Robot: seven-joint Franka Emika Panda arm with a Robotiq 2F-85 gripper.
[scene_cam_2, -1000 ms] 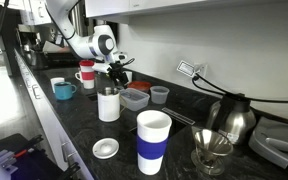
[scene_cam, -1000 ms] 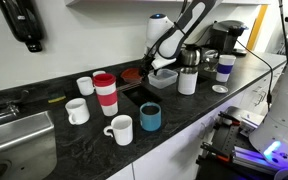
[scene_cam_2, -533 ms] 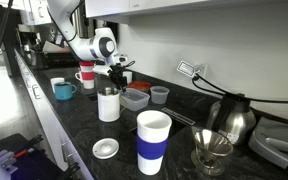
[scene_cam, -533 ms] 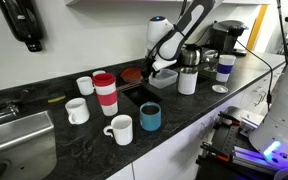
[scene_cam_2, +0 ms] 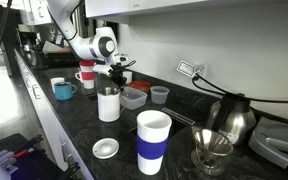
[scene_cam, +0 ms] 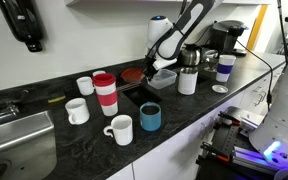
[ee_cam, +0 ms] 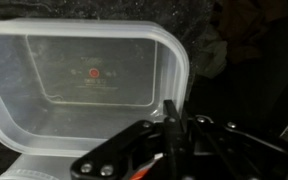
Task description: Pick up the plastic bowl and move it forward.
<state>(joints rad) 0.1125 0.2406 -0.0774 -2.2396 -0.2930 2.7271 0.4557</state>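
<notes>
The plastic bowl will go down on the dark counter (scene_cam: pixel 179 102) beside the blue mug, near the counter's front edge, where I will set it with my gripper.
The plastic bowl (ee_cam: pixel 84 85) is a shallow translucent squarish container that fills the left of the wrist view. It sits on the dark counter in both exterior views (scene_cam: pixel 164 79) (scene_cam_2: pixel 135 97). My gripper (ee_cam: pixel 182 122) reaches down onto the bowl's right rim, and its two black fingers are pressed together with the rim wall between them. In both exterior views the gripper (scene_cam: pixel 156 68) (scene_cam_2: pixel 122 78) hangs low at the bowl's edge; the fingertips are too small to make out there.
A reddish-brown dish (scene_cam: pixel 131 74) lies just behind the bowl, a small clear cup (scene_cam_2: pixel 160 95) beside it. An open white canister (scene_cam: pixel 188 80) stands close by. Mugs (scene_cam: pixel 119 129), a red-and-white tumbler (scene_cam: pixel 105 93) and a sink (scene_cam: pixel 14 140) lie further along. A kettle (scene_cam_2: pixel 229 118) stands further off.
The jaws have closed from wide open onto the bowl's rim. The arm and the bowl have hardly moved.
</notes>
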